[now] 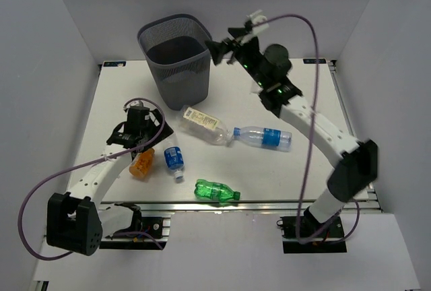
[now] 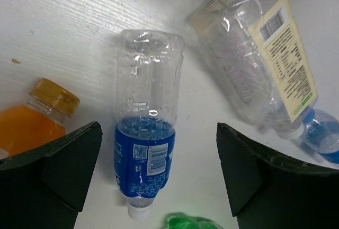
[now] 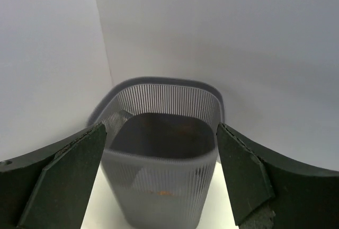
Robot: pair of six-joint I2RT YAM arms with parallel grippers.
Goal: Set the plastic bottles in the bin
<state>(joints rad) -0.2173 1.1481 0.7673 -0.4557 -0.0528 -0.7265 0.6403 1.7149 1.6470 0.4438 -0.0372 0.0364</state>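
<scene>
Next, I close my left gripper around the middle of the small blue-label bottle, at the blue label's edge (image 1: 172,148) (image 2: 145,126) farthest from the bottle's cap.
The dark grey mesh bin (image 1: 174,55) stands at the back left. My right gripper (image 1: 217,51) is open and empty, held up beside the bin's right rim; in the right wrist view the bin (image 3: 159,85) sits between its jaws (image 3: 161,176). My left gripper (image 1: 145,144) is open and empty above a small blue-label bottle (image 1: 174,160) that lies between its jaws (image 2: 159,170) in the left wrist view (image 2: 145,149). An orange bottle (image 1: 142,163) lies to its left. A cream-label bottle (image 1: 204,124), a larger blue-label bottle (image 1: 264,137) and a green bottle (image 1: 217,191) lie on the table.
White walls close in the table on the left, back and right. An aluminium rail (image 1: 269,205) runs along the near edge by the arm bases. A purple cable (image 1: 306,102) loops over the right arm. Something orange (image 3: 165,192) shows through the bin's mesh low down.
</scene>
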